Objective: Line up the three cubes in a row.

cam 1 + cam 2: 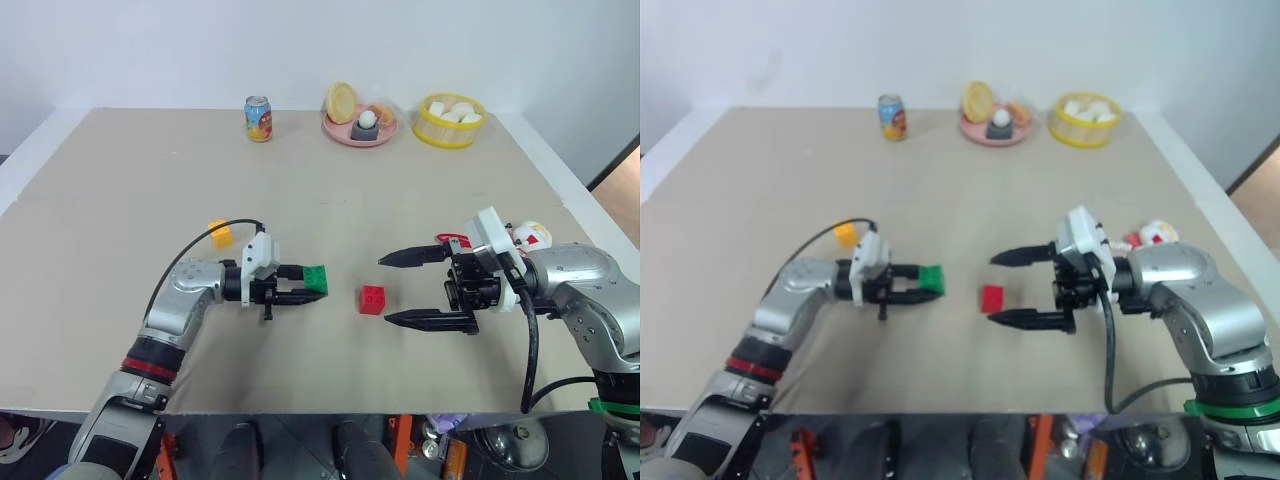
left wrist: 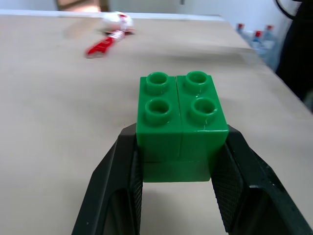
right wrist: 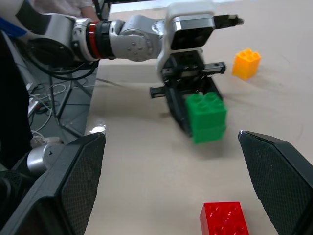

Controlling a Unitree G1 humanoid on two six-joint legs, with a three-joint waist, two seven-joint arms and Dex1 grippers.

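Note:
The green cube will go down on the table point(image 1: 322, 297) just short of the red cube, set there by my left gripper.
My left gripper point(image 1: 306, 283) points toward the table's middle and is shut on the green cube point(image 1: 316, 279), whose studs face up in the left wrist view point(image 2: 181, 112). The red cube point(image 1: 372, 299) lies on the table just right of it. It sits right at the tips of my right gripper point(image 1: 384, 290), which faces left with its fingers wide open and nothing between them. The yellow-orange cube point(image 1: 219, 232) rests on the table behind my left arm. In the right wrist view all three cubes show: green point(image 3: 208, 116), yellow-orange point(image 3: 246, 62) and red point(image 3: 223, 218).
A soda can point(image 1: 259, 118), a pink plate point(image 1: 340, 133) with food and a yellow basket point(image 1: 450, 137) stand along the far edge. A white-and-red toy figure point(image 1: 530, 235) lies behind my right wrist, near the table's right edge.

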